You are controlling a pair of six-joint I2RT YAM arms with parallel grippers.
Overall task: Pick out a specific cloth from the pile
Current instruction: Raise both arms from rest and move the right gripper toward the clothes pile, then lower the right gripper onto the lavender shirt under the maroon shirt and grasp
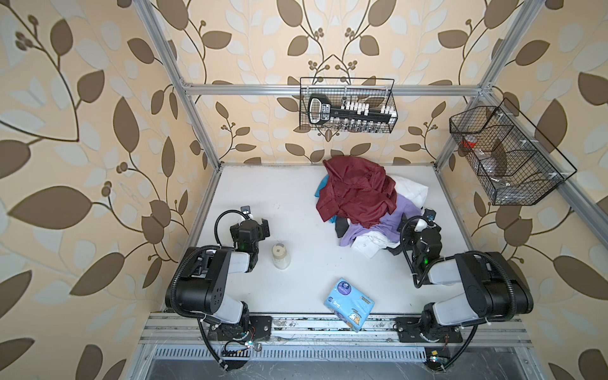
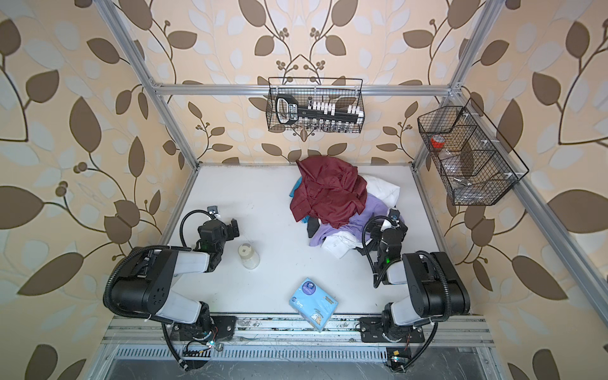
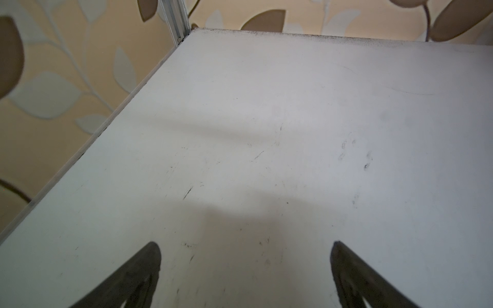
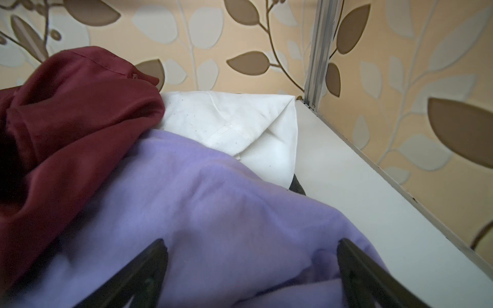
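Observation:
I need to close my right gripper on the loose corner (image 1: 352,236) of the lavender cloth, next to the black fabric at the near edge of the dark red garment.
The pile (image 1: 357,194) lies at the back right of the white table, with a dark red satin garment (image 2: 329,190) on top. The cloth (image 1: 393,215), pale lavender, shows from under the red garment on the pile's near right side. It fills the foreground of the right wrist view (image 4: 213,213). My right gripper (image 4: 250,256) is open, its two dark fingers (image 4: 149,266) spread just over the lavender fabric and gripping nothing. My left gripper (image 1: 261,227) stands open over bare table (image 3: 245,160), far left of the pile.
A white shirt (image 4: 240,125) lies behind the cloth, near the right table edge and wall (image 4: 400,200). A pale bottle (image 1: 280,256) stands beside the left arm. A blue packet (image 1: 349,304) lies at the front edge. Wire baskets (image 1: 347,105) (image 1: 506,154) hang on the frame.

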